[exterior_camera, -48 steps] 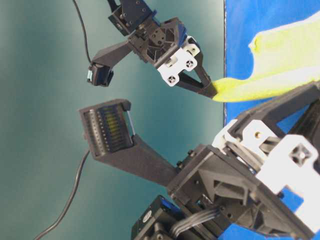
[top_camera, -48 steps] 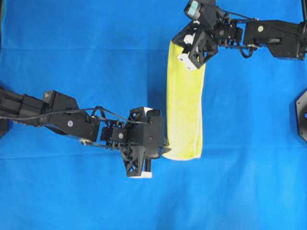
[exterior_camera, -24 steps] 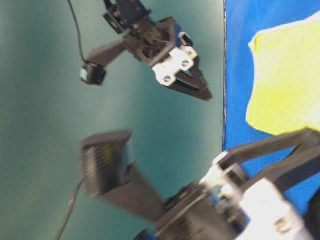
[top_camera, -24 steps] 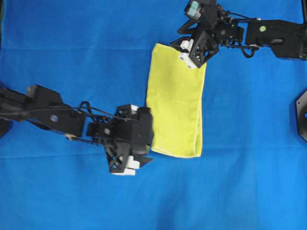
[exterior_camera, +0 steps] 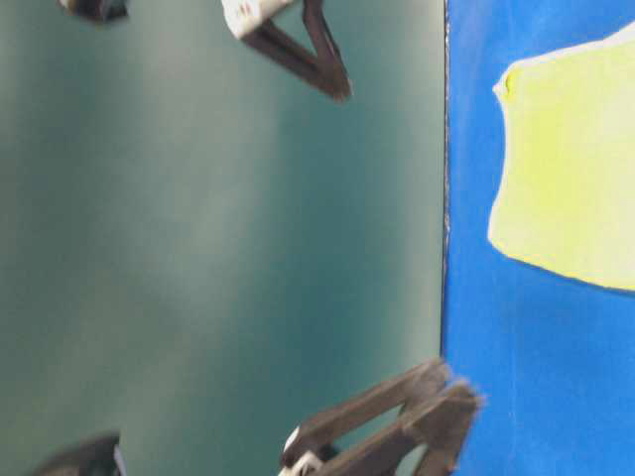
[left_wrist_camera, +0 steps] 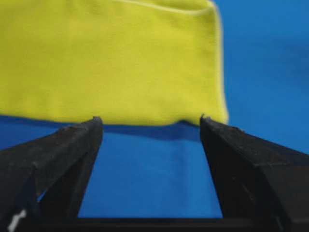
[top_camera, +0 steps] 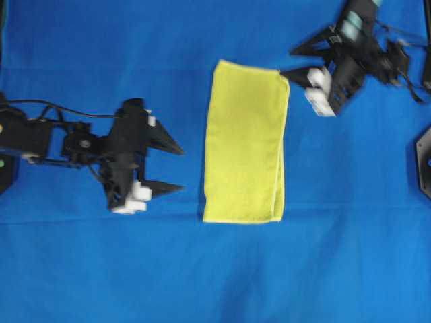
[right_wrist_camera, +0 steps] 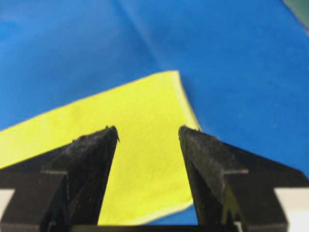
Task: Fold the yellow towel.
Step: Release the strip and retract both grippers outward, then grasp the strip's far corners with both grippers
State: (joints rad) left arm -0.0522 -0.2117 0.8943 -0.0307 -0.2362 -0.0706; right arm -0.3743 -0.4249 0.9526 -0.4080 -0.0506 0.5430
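Note:
Next, my left gripper grabs the top corner of the yellow towel (top_camera: 219, 68), the one on the same side as my left gripper.
The yellow towel (top_camera: 246, 142) lies flat on the blue cloth as a tall folded rectangle, its layered edges on the right side. It also fills the top of the left wrist view (left_wrist_camera: 111, 58) and the middle of the right wrist view (right_wrist_camera: 140, 159). My left gripper (top_camera: 180, 168) stands open to the left of the towel, apart from it, with nothing between its fingers. My right gripper (top_camera: 293, 59) is open just beyond the towel's top right corner, holding nothing. In the table-level view the towel (exterior_camera: 571, 169) lies flat at the right.
The blue cloth (top_camera: 202, 269) covers the whole table. A black fixture (top_camera: 424, 161) sits at the right edge. In the table-level view, blurred finger pairs show at the top (exterior_camera: 317, 55) and the bottom (exterior_camera: 407, 421) before a teal wall.
Both grippers opened and let go of the towel, which dropped flat as a folded rectangle. The left arm drew back to the left, the right arm up and to the right.

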